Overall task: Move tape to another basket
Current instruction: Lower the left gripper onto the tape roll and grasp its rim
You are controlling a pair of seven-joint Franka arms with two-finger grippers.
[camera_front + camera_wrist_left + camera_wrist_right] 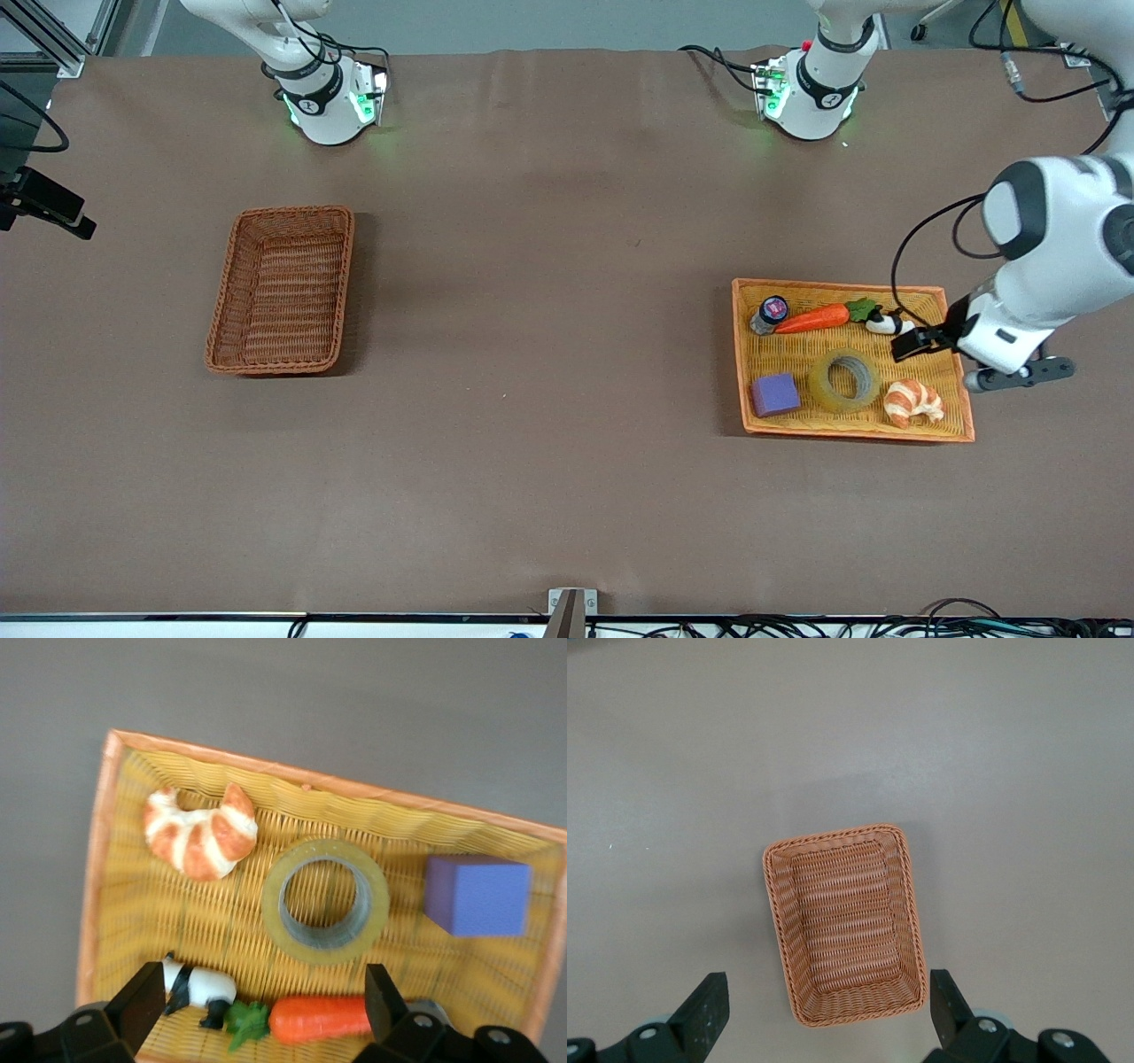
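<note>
The side of the tape (873, 372) (276, 914) that faces the gap between the croissant toy and the panda toy will be gripped by my left gripper.
The tape (844, 381) lies flat in the orange-yellow tray (959, 424), between a purple block and a croissant toy. It also shows in the left wrist view (325, 900). My left gripper (923, 342) is open and empty, hovering over the tray above the panda and carrot toys, beside the tape; its wrist view (264, 997) shows both fingers spread wide. The reddish-brown basket (282, 291) stands empty toward the right arm's end of the table. My right gripper (828, 994) is open and empty, high over that basket (846, 926), and shows at the left edge of the front view.
The tray also holds a croissant (914, 401), a purple block (775, 394), a carrot (813, 319), a panda (886, 324) and a small dark-capped bottle (769, 313). The bare brown tabletop lies between tray and basket.
</note>
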